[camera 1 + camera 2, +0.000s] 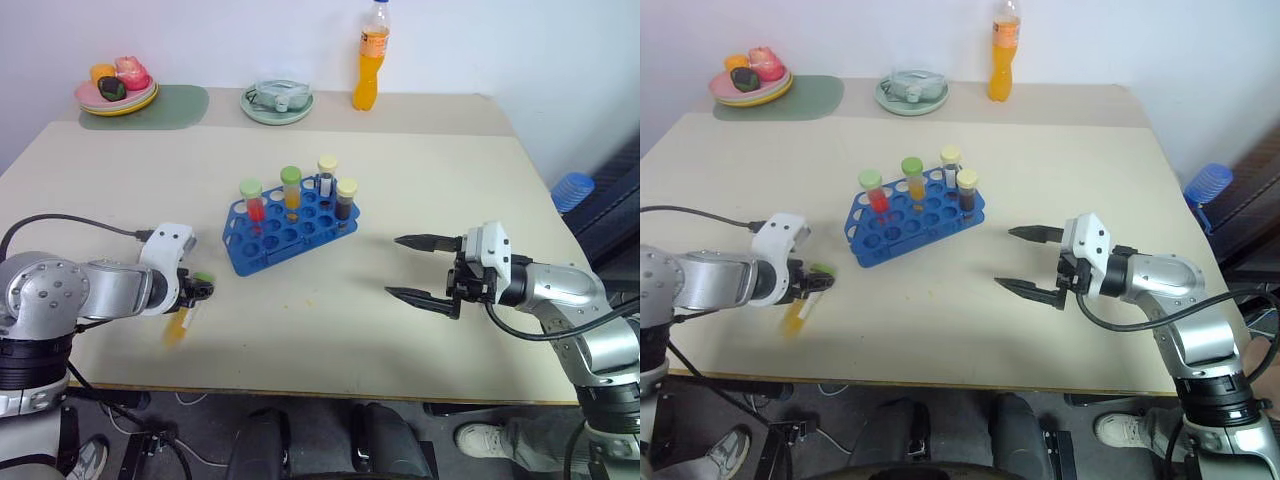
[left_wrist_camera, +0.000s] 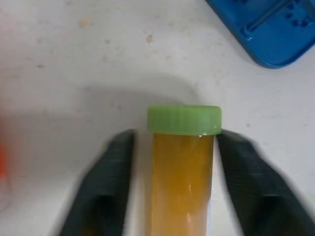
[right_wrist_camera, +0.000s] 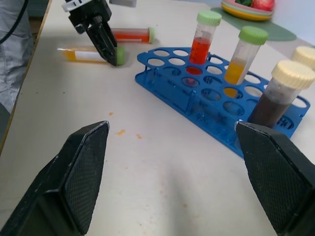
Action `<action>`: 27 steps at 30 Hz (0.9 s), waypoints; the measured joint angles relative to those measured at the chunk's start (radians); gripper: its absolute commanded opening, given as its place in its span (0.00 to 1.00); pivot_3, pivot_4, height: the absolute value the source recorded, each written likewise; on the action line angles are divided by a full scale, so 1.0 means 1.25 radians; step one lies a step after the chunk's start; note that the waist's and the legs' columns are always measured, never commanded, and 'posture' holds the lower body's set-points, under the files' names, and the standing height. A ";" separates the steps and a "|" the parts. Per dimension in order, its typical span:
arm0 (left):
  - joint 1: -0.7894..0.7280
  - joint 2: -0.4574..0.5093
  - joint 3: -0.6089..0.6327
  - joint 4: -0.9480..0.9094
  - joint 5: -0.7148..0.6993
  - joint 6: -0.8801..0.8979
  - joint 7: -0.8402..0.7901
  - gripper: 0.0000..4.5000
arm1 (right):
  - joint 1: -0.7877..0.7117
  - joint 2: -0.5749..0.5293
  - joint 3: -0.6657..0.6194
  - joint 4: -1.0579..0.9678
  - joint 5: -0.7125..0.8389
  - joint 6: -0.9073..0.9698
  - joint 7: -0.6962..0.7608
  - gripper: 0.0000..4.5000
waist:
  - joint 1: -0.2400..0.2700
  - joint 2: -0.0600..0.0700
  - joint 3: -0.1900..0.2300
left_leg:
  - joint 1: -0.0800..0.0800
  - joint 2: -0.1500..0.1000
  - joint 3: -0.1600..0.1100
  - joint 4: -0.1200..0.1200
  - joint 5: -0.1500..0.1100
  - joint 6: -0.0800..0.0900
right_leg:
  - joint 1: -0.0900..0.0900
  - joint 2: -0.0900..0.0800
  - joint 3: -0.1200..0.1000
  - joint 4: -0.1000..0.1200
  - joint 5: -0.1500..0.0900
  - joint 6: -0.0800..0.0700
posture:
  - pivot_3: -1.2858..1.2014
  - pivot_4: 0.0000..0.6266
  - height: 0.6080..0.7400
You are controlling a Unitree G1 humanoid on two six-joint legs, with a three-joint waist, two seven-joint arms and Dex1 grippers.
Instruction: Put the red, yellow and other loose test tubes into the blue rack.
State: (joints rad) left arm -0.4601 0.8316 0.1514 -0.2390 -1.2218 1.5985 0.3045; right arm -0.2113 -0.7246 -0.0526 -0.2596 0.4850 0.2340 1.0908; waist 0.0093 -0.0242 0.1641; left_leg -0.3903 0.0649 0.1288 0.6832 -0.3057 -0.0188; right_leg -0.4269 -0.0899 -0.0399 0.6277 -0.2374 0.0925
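The fingers of the robot's left gripper are too close to the green cap of the loose yellow tube, so it should back them away and grip the tube's body (image 2: 181, 179) before lifting.
The blue rack (image 1: 268, 250) stands mid-table with several capped tubes upright in it, among them a red one (image 1: 254, 203) and a yellow one (image 1: 291, 193). A loose yellow tube with a green cap (image 2: 183, 167) lies flat on the table to the rack's left. My left gripper (image 1: 203, 290) is open around its cap end, with the fingers (image 2: 110, 187) standing just clear of the tube. A loose red tube (image 3: 130, 34) lies just beyond it. My right gripper (image 1: 393, 266) hangs open and empty to the right of the rack.
At the back stand a plate of toy food (image 1: 117, 90) on a green mat (image 1: 175, 103), a pale dish (image 1: 277, 102) and an orange drink bottle (image 1: 370, 60). A blue ribbed object (image 1: 572, 190) sits off the table's right edge.
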 measured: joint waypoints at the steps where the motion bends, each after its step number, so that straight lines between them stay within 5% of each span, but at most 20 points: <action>1: -0.001 -0.007 0.001 0.000 0.013 0.003 -0.007 0.97 | 0.001 0.000 0.000 -0.001 0.000 0.000 -0.002 0.93 | 0.000 0.000 0.000 | 0.000 0.000 0.000 0.000 0.000 0.000 | 0.000 0.000 0.000 0.000 0.000 0.000 | 0.52 0.24 1.00; 13: -0.007 0.000 0.017 0.039 -0.037 0.006 0.045 0.99 | 0.015 -0.002 -0.001 -0.017 0.001 0.009 -0.012 0.93 | -0.002 0.000 0.000 | 0.000 0.000 0.000 0.000 0.000 0.000 | 0.000 0.000 0.000 0.000 0.000 0.000 | 0.52 0.24 1.00; 21: 0.023 0.101 0.010 0.089 -0.275 0.002 0.193 0.99 | 0.017 -0.003 -0.002 -0.019 0.006 0.017 -0.009 0.93 | -0.002 -0.001 0.000 | 0.000 0.000 -0.001 0.000 0.000 0.000 | 0.000 0.000 0.000 0.000 0.000 0.000 | 0.52 0.24 1.00; 27: 0.043 0.246 -0.111 0.084 -0.526 -0.142 0.333 0.99 | 0.018 -0.003 -0.002 -0.019 0.007 0.017 -0.006 0.93 | 0.000 -0.001 0.001 | 0.000 0.001 -0.002 0.000 0.000 0.000 | 0.000 -0.001 0.000 0.000 -0.001 -0.003 | 0.52 0.24 1.00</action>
State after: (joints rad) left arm -0.4066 1.1388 0.0128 -0.1346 -1.8795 1.4206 0.7203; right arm -0.1894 -0.7277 -0.0549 -0.2833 0.4939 0.2556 1.0839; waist 0.0089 -0.0253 0.1651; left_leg -0.3902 0.0655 0.1257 0.6830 -0.3058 -0.0187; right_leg -0.4272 -0.0917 -0.0397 0.6282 -0.2392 0.0892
